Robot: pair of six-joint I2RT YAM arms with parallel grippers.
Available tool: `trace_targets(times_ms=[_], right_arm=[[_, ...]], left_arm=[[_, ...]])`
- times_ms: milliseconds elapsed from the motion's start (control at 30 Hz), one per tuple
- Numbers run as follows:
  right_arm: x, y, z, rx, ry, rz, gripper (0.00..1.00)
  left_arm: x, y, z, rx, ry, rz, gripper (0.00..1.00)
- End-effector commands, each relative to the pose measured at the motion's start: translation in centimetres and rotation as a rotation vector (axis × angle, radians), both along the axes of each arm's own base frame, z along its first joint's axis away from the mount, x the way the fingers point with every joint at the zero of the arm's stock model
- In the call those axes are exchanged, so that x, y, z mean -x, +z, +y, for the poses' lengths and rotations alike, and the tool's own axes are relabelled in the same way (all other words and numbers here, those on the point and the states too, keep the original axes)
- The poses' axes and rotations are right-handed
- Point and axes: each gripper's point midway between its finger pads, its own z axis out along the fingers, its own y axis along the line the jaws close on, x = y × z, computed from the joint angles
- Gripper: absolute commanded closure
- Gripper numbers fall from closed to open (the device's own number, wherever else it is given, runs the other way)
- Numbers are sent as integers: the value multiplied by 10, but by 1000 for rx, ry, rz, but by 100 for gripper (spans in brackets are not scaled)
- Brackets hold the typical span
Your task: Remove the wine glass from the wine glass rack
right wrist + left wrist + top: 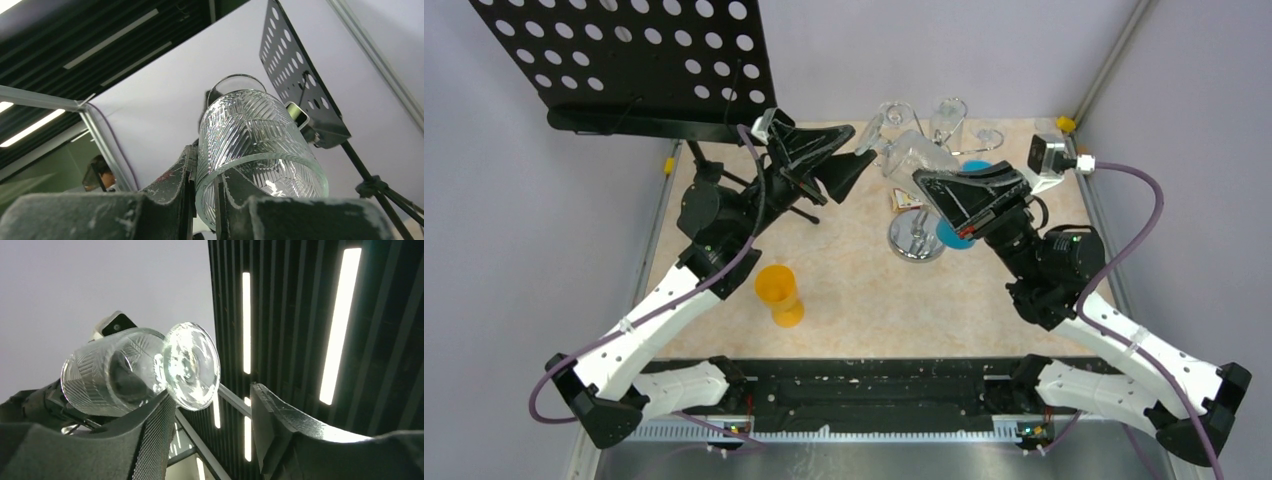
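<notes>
Next, I release the clear wine glass, now tilted on its side above the table, with my right gripper on the table (pixel 834 311) close beside the orange cup, near the front edge.
The clear cut-pattern wine glass (pixel 912 152) lies tilted on its side above the table. Its round foot (pixel 192 365) points at my left gripper. My right gripper (pixel 924 182) is shut on the rim of its bowl (pixel 255 135), with one finger inside and one outside (pixel 205 165). My left gripper (pixel 864 160) is open, jaws wide apart (pixel 212 390), and the foot sits just above its left fingertip. The chrome wine glass rack stands behind my right gripper, with its shiny disc base (pixel 914 243) and curled arms (pixel 894 110). I cannot tell whether the glass still touches a rack arm.
Another clear glass (pixel 949 118) hangs on the rack. A black perforated music stand (pixel 634 60) fills the back left and also shows in the right wrist view (pixel 300 65). An orange cup (pixel 781 293) stands front left. A blue wine glass hangs upside down on the rack.
</notes>
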Motion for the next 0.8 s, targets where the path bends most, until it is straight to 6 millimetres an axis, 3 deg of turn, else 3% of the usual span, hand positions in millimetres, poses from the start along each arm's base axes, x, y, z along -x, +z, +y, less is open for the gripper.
trace_targets(times_ms=[0,100,200,300,400,567,767], right_arm=[[5,38,-32,-44,-119,-43,100],[-4,33,-32,17,-175,-6,100],[-7,29,-33,73,-209,9,100],[-12,24,-29,160,-237,22,100],[-16,16,-21,260,-245,29,100],[-16,3,3,445,-192,10,100],[-14,-27,44,613,-21,22,100]], left_arm=[[13,-1,5,-90,85,-175,36],[12,-23,1,-271,164,-263,27],[2,-56,2,-520,265,-318,17],[-6,-84,13,-730,356,-382,10],[-12,-97,32,-900,446,-443,9],[-29,-101,81,-1138,681,-487,9],[-35,-92,138,-1282,926,-475,9]])
